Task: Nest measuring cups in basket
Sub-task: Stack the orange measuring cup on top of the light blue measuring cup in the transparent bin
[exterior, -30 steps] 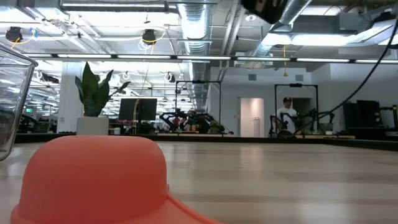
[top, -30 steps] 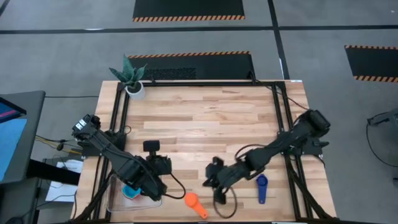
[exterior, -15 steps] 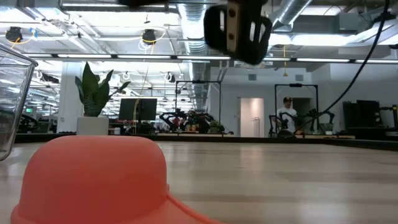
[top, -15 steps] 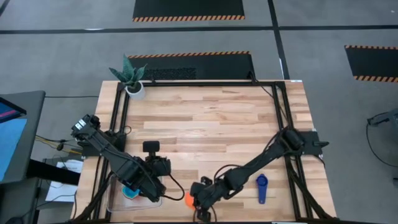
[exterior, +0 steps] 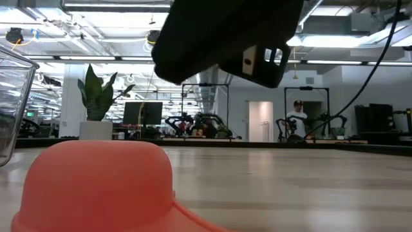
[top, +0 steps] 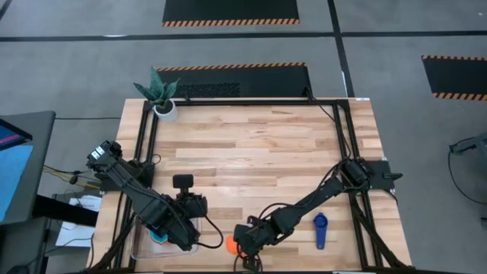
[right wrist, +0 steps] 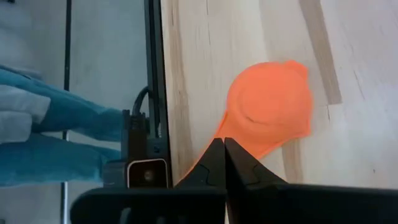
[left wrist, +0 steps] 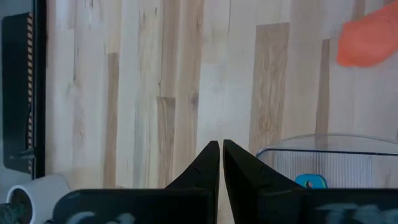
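Note:
I should use my right gripper to set the red measuring cup, now mouth down near the front edge, down on the bare wood (top: pixel 226 208), next to my left gripper.
A red measuring cup (top: pixel 230 243) lies mouth down on the wood near the table's front edge, and fills the foreground of the low view (exterior: pixel 96 187). My right gripper (right wrist: pixel 222 144) is shut, its tips over the cup's flat handle. It shows in the high view (top: pixel 242 245) just right of the cup. The clear basket (top: pixel 141 247) sits at the front left with a light blue cup (top: pixel 157 235) inside. My left gripper (left wrist: pixel 221 146) hangs shut above the basket's right end (top: pixel 186 237). A dark blue cup (top: pixel 319 229) lies to the right. My right gripper's shut fingers slant down over the red cup's handle (right wrist: pixel 214 138), close to where it joins the bowl. I cannot tell whether they touch it. The cup rests mouth down on the table.
A white plant pot (top: pixel 163 106) stands at the table's far left corner. A black frame rail (right wrist: pixel 154 74) runs along the front edge close to the red cup. Bare wood stretches across the table's middle and far side.
My right gripper has swung toward the table's near left and come down, tipping further down, until it stands over the red cup's handle. It has stayed shut. The cups have not moved.

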Tool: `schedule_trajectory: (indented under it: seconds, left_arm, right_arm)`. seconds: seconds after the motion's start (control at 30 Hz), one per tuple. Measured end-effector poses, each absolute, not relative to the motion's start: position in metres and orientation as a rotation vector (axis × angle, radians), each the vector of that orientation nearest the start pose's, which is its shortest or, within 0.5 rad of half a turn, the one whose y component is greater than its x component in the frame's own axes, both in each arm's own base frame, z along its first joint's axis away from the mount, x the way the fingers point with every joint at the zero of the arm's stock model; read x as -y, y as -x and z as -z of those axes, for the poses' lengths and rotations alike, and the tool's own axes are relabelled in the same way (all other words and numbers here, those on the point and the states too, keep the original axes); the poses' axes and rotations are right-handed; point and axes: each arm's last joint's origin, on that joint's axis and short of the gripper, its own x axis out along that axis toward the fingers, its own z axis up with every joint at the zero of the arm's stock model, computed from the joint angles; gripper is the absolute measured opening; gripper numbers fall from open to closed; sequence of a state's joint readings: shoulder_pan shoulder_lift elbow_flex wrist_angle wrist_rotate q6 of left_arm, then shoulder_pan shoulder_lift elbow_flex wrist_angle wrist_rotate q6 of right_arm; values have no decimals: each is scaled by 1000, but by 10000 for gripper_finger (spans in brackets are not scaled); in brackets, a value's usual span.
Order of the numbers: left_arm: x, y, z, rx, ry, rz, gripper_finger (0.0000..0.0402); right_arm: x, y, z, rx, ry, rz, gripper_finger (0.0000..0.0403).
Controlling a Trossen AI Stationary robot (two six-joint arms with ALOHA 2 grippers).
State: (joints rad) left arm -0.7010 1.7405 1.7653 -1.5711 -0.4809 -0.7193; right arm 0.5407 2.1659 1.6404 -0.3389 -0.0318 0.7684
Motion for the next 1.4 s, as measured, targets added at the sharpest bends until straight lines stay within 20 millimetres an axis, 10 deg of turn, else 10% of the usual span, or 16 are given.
schedule_trajectory:
  seconds: [0.53, 1.4]
  left_arm:
    - [189, -246, -337, -1204, -253, -296, 11]
    - [189, -246, -337, -1200, -258, -300, 11]
  right_arm:
    - [-248, -418, -149, -995, -513, -210, 9]
    - [-152, -454, -143, -964, -467, 76, 14]
